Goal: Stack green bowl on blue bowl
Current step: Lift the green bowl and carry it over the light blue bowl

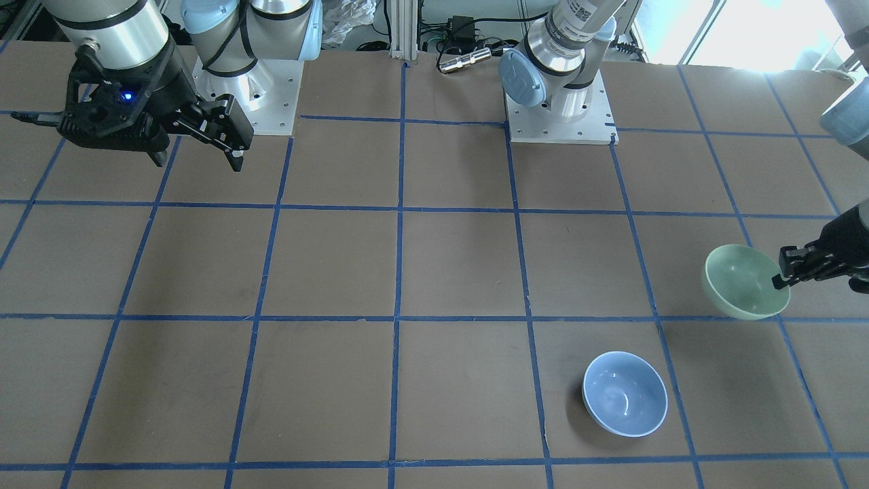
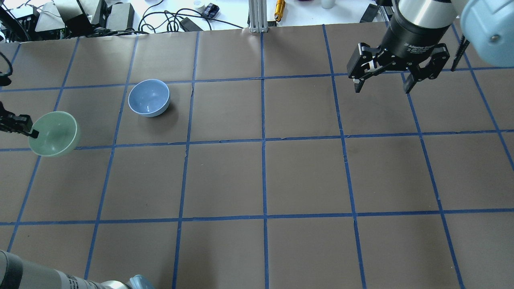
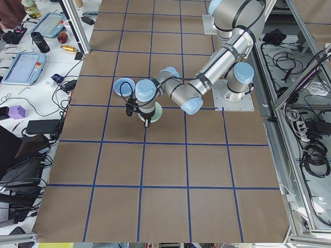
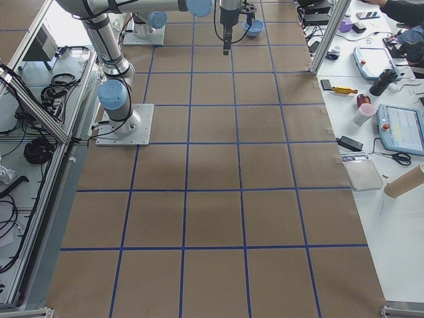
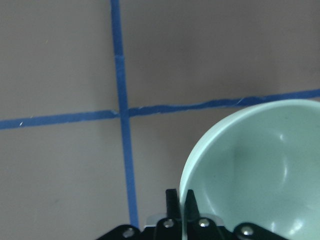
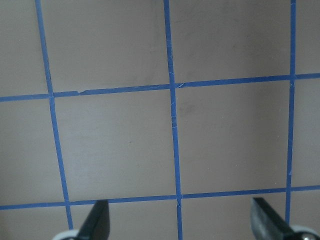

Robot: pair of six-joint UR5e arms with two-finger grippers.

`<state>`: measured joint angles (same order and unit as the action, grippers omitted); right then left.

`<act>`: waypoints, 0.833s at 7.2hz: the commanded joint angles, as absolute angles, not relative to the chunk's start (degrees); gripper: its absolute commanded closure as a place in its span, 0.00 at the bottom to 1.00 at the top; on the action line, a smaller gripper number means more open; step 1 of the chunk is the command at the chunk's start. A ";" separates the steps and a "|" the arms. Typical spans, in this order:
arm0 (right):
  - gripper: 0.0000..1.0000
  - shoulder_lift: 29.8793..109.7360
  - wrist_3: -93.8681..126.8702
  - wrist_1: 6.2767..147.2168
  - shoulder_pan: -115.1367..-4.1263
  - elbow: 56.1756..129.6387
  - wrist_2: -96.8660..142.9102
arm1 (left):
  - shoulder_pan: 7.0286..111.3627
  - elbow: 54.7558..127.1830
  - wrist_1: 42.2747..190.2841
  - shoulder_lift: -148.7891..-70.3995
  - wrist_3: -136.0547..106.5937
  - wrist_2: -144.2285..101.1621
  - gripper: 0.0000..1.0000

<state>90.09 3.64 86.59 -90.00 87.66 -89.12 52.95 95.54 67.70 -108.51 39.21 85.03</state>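
Note:
The robot's left gripper should release the green bowl, now held tilted off the table, inside the hollow of the upright blue bowl (image 1: 626, 394), so that the bowls nest.
The green bowl (image 2: 55, 133) is at the overhead view's far left, held by its rim and tilted, lifted off the table. My left gripper (image 2: 31, 133) is shut on that rim; it also shows in the front view (image 1: 781, 278) and in the left wrist view (image 5: 181, 200), where the green bowl (image 5: 260, 170) fills the lower right. The blue bowl (image 2: 149, 97) stands upright on the table, a short way from the green bowl; it also shows in the front view (image 1: 625, 393). My right gripper (image 2: 382, 85) is open and empty, hovering far off at the table's other side.
The table (image 2: 261, 176) is brown paper with a grid of blue tape lines. Cables and gear (image 2: 80, 16) lie beyond the far edge. The arm bases (image 1: 560, 102) stand at the robot's side of the table.

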 commanded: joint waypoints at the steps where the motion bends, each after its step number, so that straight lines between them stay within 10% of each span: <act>1: 0.00 90.09 3.69 86.57 -90.00 87.71 -89.12 | 63.51 89.87 68.20 -110.29 24.49 85.77 1.00; 6: 0.00 90.09 3.69 86.57 -90.00 87.71 -89.12 | 73.30 82.10 72.69 -116.97 5.54 84.90 1.00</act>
